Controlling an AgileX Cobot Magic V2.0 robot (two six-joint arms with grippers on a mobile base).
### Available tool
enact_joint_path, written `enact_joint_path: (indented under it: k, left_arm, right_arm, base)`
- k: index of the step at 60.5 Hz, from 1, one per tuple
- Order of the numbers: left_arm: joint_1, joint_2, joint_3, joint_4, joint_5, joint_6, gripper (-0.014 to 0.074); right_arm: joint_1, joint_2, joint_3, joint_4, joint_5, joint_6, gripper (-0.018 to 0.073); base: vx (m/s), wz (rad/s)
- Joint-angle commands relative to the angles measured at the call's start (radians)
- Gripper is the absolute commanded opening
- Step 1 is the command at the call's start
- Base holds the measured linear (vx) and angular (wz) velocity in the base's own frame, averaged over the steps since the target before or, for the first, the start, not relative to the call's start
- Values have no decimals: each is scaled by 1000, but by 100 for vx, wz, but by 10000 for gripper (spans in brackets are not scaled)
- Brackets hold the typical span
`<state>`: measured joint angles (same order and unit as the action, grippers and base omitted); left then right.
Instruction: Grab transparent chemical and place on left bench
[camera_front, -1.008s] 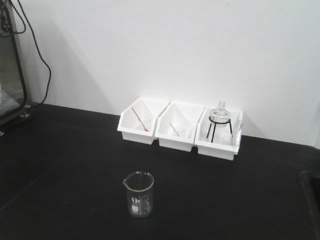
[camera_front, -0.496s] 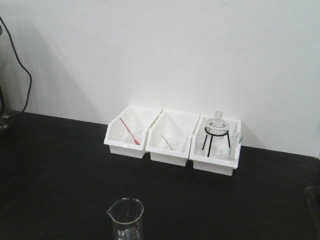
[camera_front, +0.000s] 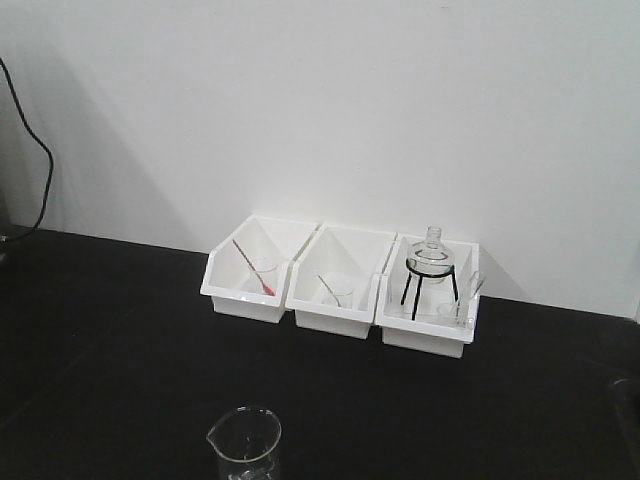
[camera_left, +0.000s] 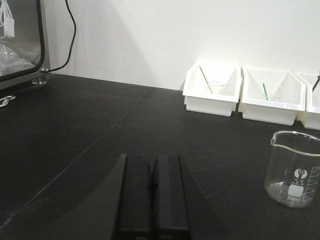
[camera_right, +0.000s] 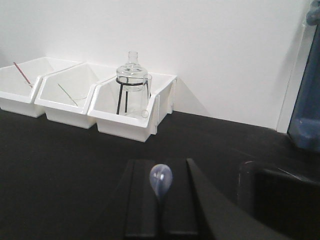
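Observation:
Next, my right gripper lets go of the light grey spoon-like tool inside the glass beaker (camera_front: 250, 459) standing in front of the white bins.
My right gripper (camera_right: 160, 164) is shut on a light grey spoon-like tool whose small rounded end sticks out between the fingers; its stem is hidden. It hovers above the left bench (camera_right: 55, 150), a matte black worktop by a white wall, short of the right white bin (camera_right: 131, 120). My left gripper (camera_left: 152, 161) is shut and empty, low over the bench (camera_left: 75, 125). The bench (camera_front: 100, 340) and its row of three bins show in the front view; neither gripper does.
The left bin (camera_front: 238, 300) holds a red dropper (camera_front: 250, 266), the middle bin (camera_front: 322, 312) a green one (camera_front: 327, 289), the right bin (camera_front: 425, 338) a flask on a black tripod (camera_front: 432, 262). A glass beaker (camera_front: 243, 445) stands in front. A dark recess (camera_right: 280, 200) lies right.
The front view has shifted: the bins have slid left and lower in the picture, and the beaker has dropped to the bottom edge. The cable at left has moved almost out of view.

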<state>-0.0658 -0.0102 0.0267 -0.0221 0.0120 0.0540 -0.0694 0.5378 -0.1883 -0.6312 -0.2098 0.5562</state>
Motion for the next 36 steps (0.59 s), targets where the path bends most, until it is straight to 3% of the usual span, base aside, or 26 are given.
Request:
enact_joint_path:
  k: [1, 14, 21, 29, 33, 36]
  left_arm:
    - [-2, -19, 16, -1, -78, -8, -3]
    - [-2, -19, 16, -1, -78, -8, -3]
    - [-2, -19, 16, -1, -78, -8, -3]
    - [-2, -19, 16, -1, -78, -8, -3]
    - [-2, -19, 16, -1, -78, -8, -3]
    - [-2, -19, 16, -1, -78, -8, -3]
  right_arm:
    - [-4, -1, -30, 10, -114, 4, -8]
    - [-3, 8, -41, -14, -307, 18, -8]
    - [-3, 58, -131, -229, -385, 91, -6]
    - [-3, 196, -312, -531, -562, 334, -4]
    - [-3, 280, -393, -633, -647, 419, -3]
    - [-3, 336, -442, -660, -695, 424, -3]
  base:
    - [0, 1]
    - [0, 0]
    - [0, 0]
    - [0, 0]
    - [0, 0]
    - [0, 0]
